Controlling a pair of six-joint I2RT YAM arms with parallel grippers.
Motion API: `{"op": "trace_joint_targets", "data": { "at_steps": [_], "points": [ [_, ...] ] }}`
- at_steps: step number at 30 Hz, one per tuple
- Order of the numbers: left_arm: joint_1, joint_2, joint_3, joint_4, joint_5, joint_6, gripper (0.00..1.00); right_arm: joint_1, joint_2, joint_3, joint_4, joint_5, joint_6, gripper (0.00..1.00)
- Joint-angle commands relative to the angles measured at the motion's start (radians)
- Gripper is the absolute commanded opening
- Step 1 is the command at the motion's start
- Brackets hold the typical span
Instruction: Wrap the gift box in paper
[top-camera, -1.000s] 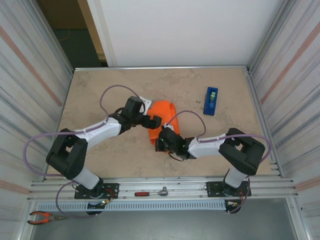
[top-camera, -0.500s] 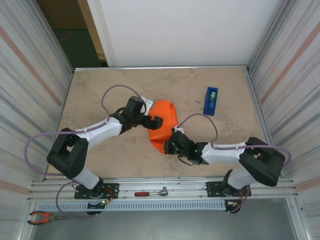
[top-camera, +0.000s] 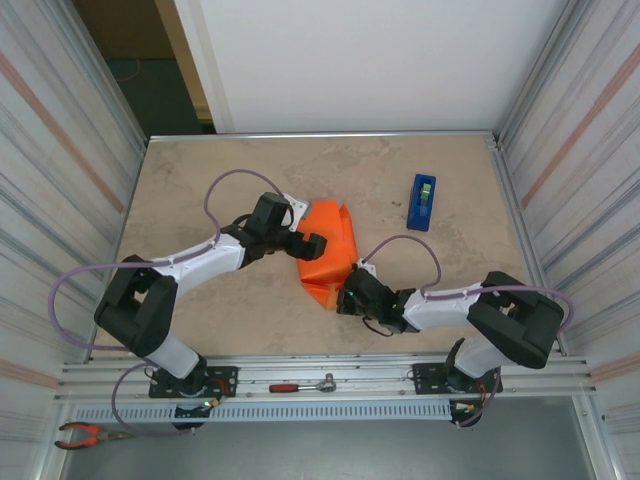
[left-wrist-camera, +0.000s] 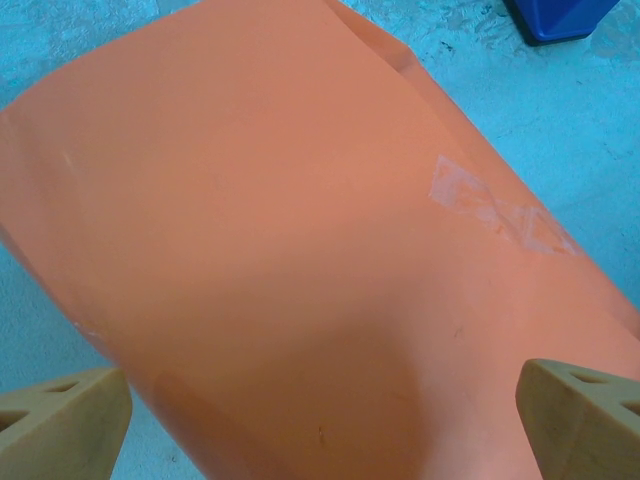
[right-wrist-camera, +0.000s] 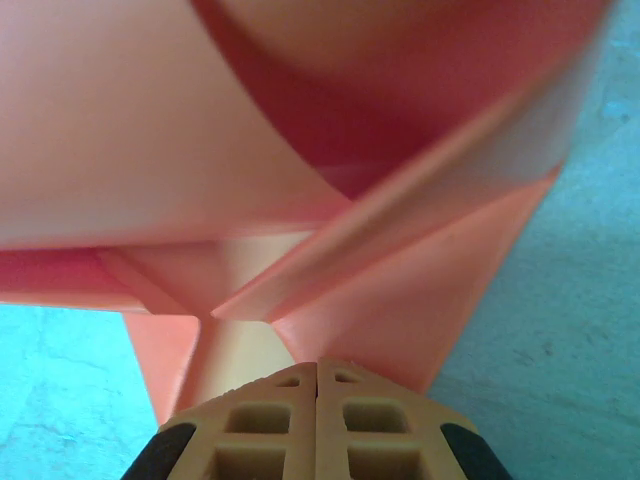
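My right gripper's closed fingers cover the paper's jutting end flap, so I will back off, open, then pinch the flap's slanted side fold (right-wrist-camera: 395, 340) before folding it.
The orange paper (top-camera: 330, 240) lies folded over in the middle of the table, and the gift box is hidden under it. My left gripper (top-camera: 312, 243) hangs at the bundle's left side. In the left wrist view it (left-wrist-camera: 325, 418) stands open, its fingertips (left-wrist-camera: 70, 420) wide apart over the paper (left-wrist-camera: 300, 220). A strip of clear tape (left-wrist-camera: 490, 205) sits on the top face. My right gripper (top-camera: 345, 297) is at the bundle's near end. There it (right-wrist-camera: 318, 372) is shut, nothing between its tips, which rest against the folded end flaps of the paper (right-wrist-camera: 400, 290).
A blue tape dispenser (top-camera: 422, 201) stands at the back right of the tan table (top-camera: 220, 170); its corner (left-wrist-camera: 560, 15) shows from the left wrist. A red-handled ratchet (top-camera: 300, 385) lies on the front rail and pliers (top-camera: 85, 433) at the bottom left. Corrugated walls close both sides.
The right arm has swung its elbow out to the right and nearer, and its shut gripper has slid a little right along the paper's near end. The left arm has stayed still.
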Motion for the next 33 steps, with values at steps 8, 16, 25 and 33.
{"op": "trace_joint_targets", "data": {
  "at_steps": [8,16,25,33],
  "points": [
    [-0.005,0.009,0.027,-0.016,0.012,0.018,0.99,0.042,-0.043,0.031,-0.022,0.014,-0.002,0.00],
    [-0.006,0.012,0.027,-0.017,0.014,0.019,0.99,0.096,0.017,0.143,-0.051,0.004,-0.044,0.00],
    [-0.008,0.009,0.027,-0.020,0.011,0.022,0.99,0.101,0.155,0.163,0.011,0.003,-0.018,0.00],
    [-0.008,0.002,0.026,-0.022,0.016,0.022,0.99,0.098,0.188,0.093,0.102,-0.026,0.039,0.00]
  ]
}}
